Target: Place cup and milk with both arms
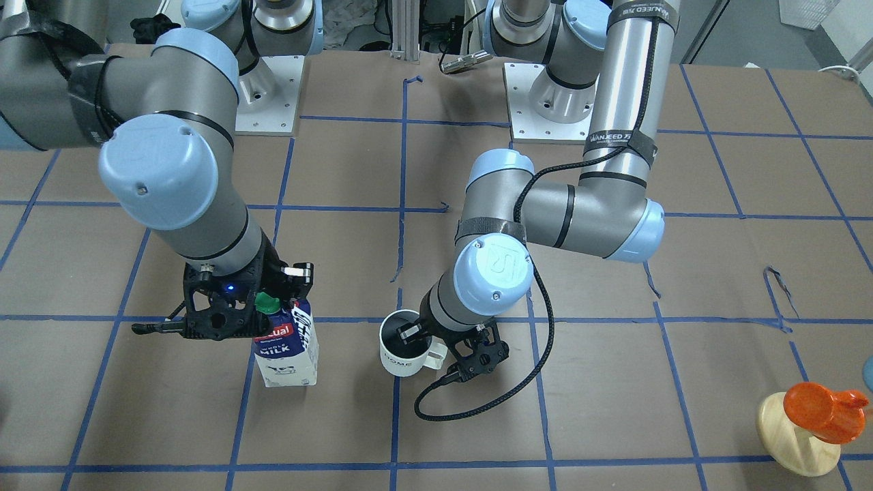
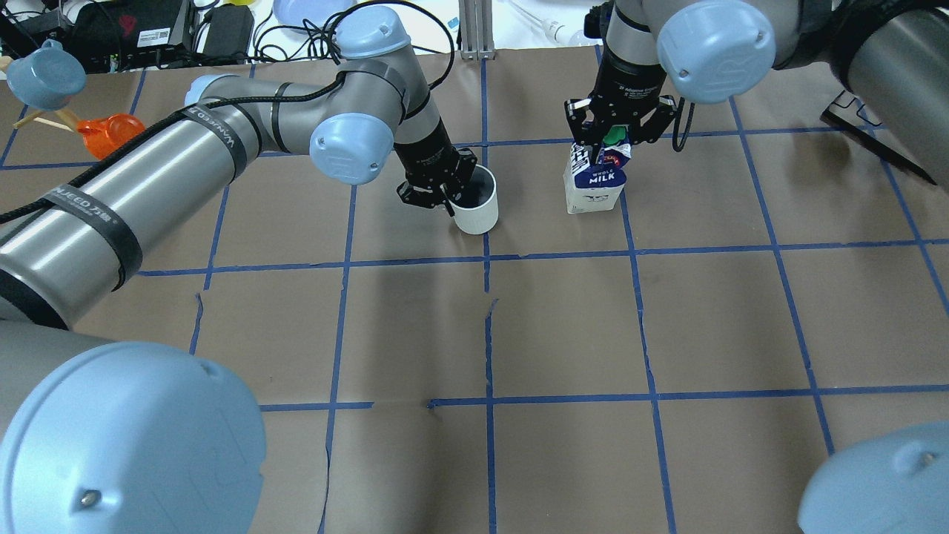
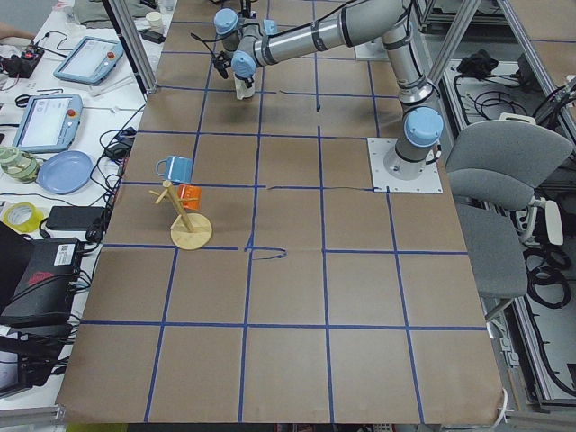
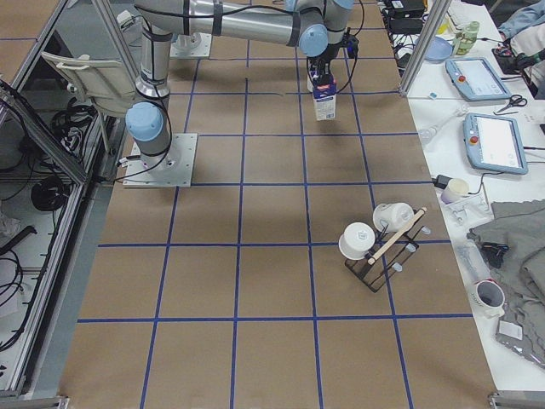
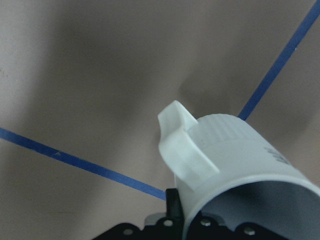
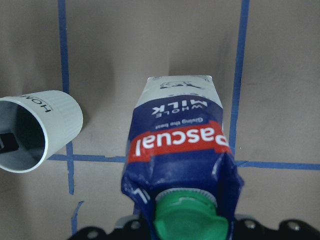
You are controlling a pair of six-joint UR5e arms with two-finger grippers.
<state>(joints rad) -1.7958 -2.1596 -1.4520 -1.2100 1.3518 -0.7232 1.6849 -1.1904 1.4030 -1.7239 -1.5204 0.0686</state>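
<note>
Next, I release the milk from my right gripper on the table (image 1: 344, 365) (image 6: 130, 92) close beside the white cup, on the side opposite the cup's handle.
The white cup (image 1: 401, 354) with dark inside stands upright near the table's middle line; it also shows in the overhead view (image 2: 478, 211) and the left wrist view (image 5: 240, 160). My left gripper (image 1: 421, 335) is shut on its rim beside the handle, one finger inside the cup. The blue-and-white milk (image 1: 286, 351) with green cap stands upright beside the cup, about one carton width away, also in the overhead view (image 2: 593, 185) and the right wrist view (image 6: 175, 130). My right gripper (image 1: 276, 300) is shut on its gable top from above. I cannot tell whether either base touches the table.
A wooden stand with an orange cup (image 1: 822, 409) and a blue cup (image 2: 44, 74) is at the table's left end. A rack with white cups (image 4: 375, 239) stands toward the right end. Blue tape lines cross the brown table (image 2: 563, 326).
</note>
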